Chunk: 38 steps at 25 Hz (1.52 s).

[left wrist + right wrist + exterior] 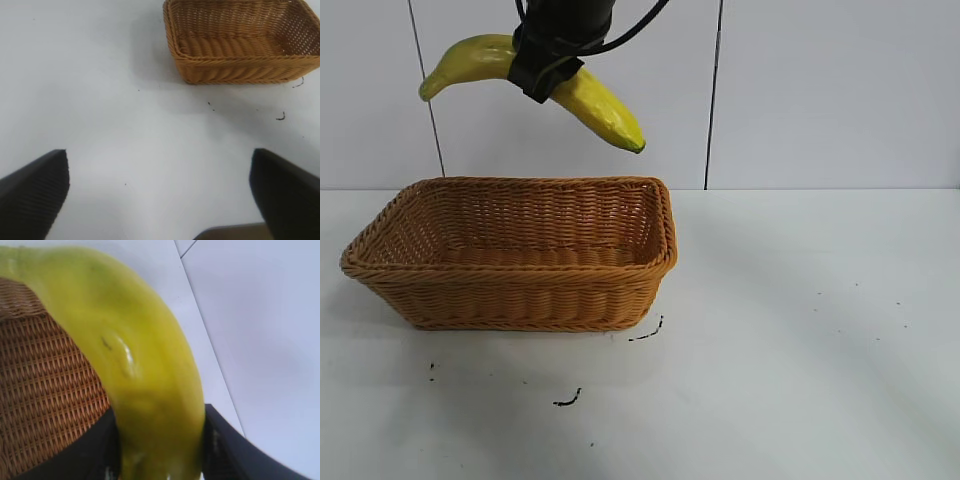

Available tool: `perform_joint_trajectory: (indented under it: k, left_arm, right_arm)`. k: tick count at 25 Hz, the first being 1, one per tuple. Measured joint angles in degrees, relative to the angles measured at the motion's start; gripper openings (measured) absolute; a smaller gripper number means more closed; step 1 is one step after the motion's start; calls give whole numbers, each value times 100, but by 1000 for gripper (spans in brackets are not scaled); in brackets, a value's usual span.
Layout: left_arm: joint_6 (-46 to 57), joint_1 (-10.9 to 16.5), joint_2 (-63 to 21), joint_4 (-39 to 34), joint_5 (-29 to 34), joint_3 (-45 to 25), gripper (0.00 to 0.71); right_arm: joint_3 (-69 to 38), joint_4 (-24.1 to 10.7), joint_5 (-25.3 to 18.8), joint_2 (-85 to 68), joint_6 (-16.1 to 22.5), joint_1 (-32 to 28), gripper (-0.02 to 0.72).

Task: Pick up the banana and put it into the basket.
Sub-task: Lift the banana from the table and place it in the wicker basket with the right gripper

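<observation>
The robot's right gripper needs to release the banana lengthwise on the middle of the basket's woven bottom (pixel 520 250) (pixel 47 402). The banana now hangs high above the basket.
High above the basket (pixel 515 300) hangs the yellow banana (pixel 605 108), held at its middle by my right gripper (pixel 548 68), which is shut on it. In the right wrist view the banana (pixel 135 360) fills the space between the two black fingers (pixel 225 445), with the basket's woven floor (pixel 45 390) below. The banana lies roughly level, one end drooping towards the basket's right side. My left gripper (pixel 159 192) stands open over bare table, well away from the basket (pixel 240 65), with nothing between its fingers.
The white table (pixel 800 330) carries a few small dark marks (pixel 568 399) in front of the basket. A white panelled wall (pixel 820 90) stands behind. Open table lies to the right of the basket.
</observation>
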<state>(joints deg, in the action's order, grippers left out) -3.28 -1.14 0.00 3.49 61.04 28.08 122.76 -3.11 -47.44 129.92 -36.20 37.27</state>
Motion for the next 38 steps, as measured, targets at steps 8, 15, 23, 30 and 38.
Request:
perform_joint_trajectory:
  k: [8,15,23,30,38]
  left_arm:
    - [0,0,0,0,0,0,695]
    - [0,0,0,0,0,0,695]
    - [0,0,0,0,0,0,695]
    - [0,0,0,0,0,0,695]
    - [0,0,0,0,0,0,695]
  right_arm:
    - [0,435,459,751,-89,0,318]
    - [-6,590,666,1072,-103,0,318]
    - [-6,791,634,1184,-103,0,354]
    - [-6,813,650,1147,-24,0,677]
    - [5,819,182,473,1489,0,689]
